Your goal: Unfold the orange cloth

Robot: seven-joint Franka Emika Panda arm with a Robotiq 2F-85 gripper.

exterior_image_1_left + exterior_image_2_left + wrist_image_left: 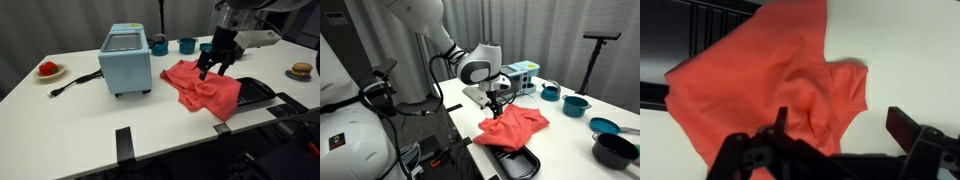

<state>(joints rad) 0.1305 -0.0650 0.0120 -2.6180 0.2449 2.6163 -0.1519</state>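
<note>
Next, my gripper grabs the orange cloth by its middle fold (pixel 207 96) (pixel 808 78), between the flap over the black tray and the flap toward the toaster oven.
The orange cloth (pixel 205 88) lies wrinkled on the white table, partly over a black tray; it also shows in an exterior view (pixel 513 126) and fills the wrist view (pixel 760 75). My gripper (pixel 213 70) hovers just above the cloth's far edge, also seen in an exterior view (pixel 496 108). In the wrist view my gripper (pixel 840 130) has its fingers wide apart, one over the cloth and one over bare table, with nothing between them.
A light-blue toaster oven (pixel 126 59) stands left of the cloth. A black tray (pixel 255 92) lies under the cloth's edge. Teal cookware stands behind. A plate with a small red object (pixel 48 70) sits far left. A black pot (pixel 614 149) stands near teal cookware.
</note>
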